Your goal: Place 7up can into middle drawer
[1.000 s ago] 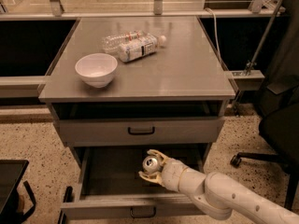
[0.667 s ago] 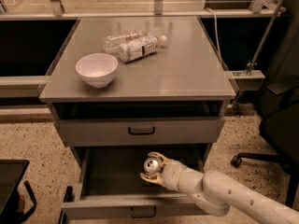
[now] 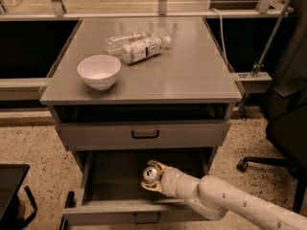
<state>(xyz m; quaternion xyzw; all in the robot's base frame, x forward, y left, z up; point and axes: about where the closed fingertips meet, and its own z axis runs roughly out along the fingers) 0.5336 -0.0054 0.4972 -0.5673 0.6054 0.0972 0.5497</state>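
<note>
Next, my gripper releases the 7up can on the open middle drawer's bottom, behind its black loop handle [image 3: 141, 187].
The 7up can [image 3: 150, 174] shows its shiny silver top and sits between the fingers of my gripper [image 3: 152, 176], which is shut on it. The can is held over the inside of the middle drawer [image 3: 120, 212], which is pulled open below the cabinet's upper handled front. The drawer's black loop handle [image 3: 146, 218] is at the bottom edge of the view. My white arm [image 3: 230, 202] reaches in from the lower right. I cannot tell whether the can touches the drawer floor.
The upper drawer front [image 3: 144, 134] is closed. On the grey cabinet top [image 3: 192, 75] stand a white bowl [image 3: 99, 71] and two clear plastic bottles [image 3: 136, 45] lying down. A black office chair [image 3: 288, 128] is at the right, a black object [image 3: 9, 190] at the lower left.
The gripper with the can has sunk slightly lower into the open drawer. Nothing else has moved.
</note>
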